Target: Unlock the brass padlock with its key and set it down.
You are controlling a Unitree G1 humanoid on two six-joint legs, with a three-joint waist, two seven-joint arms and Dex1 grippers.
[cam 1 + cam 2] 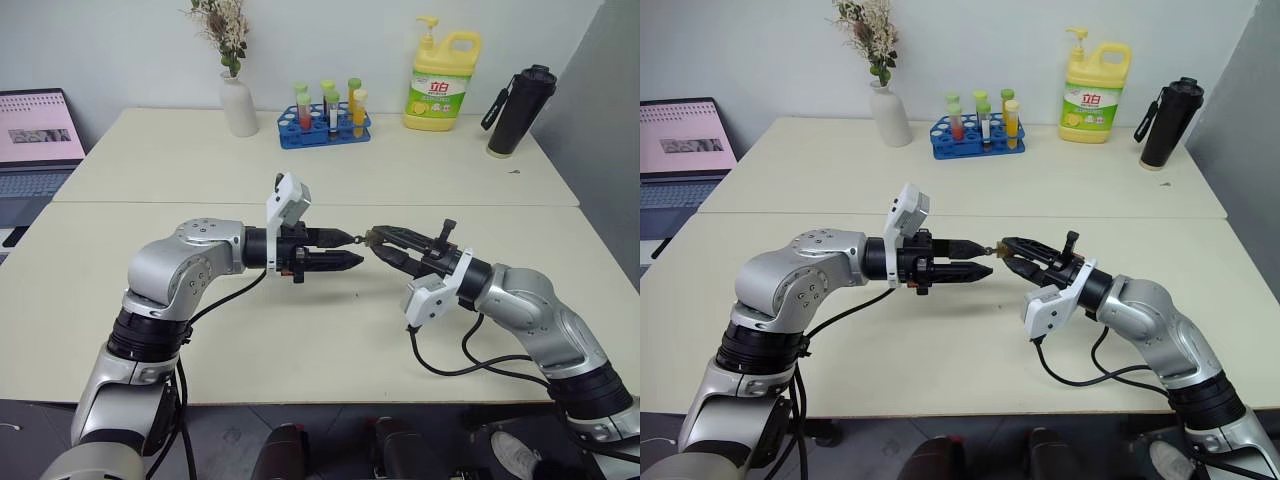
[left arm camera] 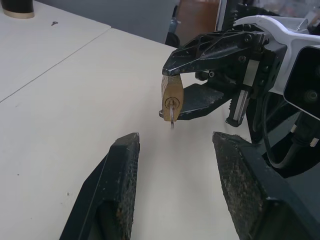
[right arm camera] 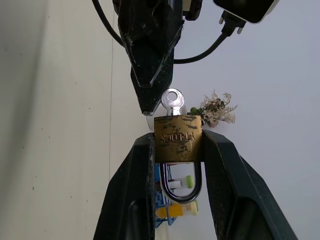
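Observation:
Next, my left gripper moves in toward the padlock, rises and closes its fingers on the ring (image 1: 358,239), because its fingertips are below the key's ring end.
My right gripper (image 1: 380,242) is shut on the brass padlock (image 3: 177,138), with one finger on each side of its body, held above the table. The silvery shackle (image 3: 181,187) lies back between the fingers, and both its legs run into the body. The key (image 3: 173,100) sits in the keyhole with its ring end sticking out toward my left gripper (image 2: 175,140). That gripper is open, nothing between its fingers, and its tips are just short of the key. In the head views the two grippers meet tip to tip over the near table.
At the back of the table (image 1: 300,330) stand a white vase (image 1: 239,103), a blue tube rack (image 1: 325,126), a yellow detergent bottle (image 1: 442,82) and a black bottle (image 1: 520,110). A laptop (image 1: 35,150) sits at the far left.

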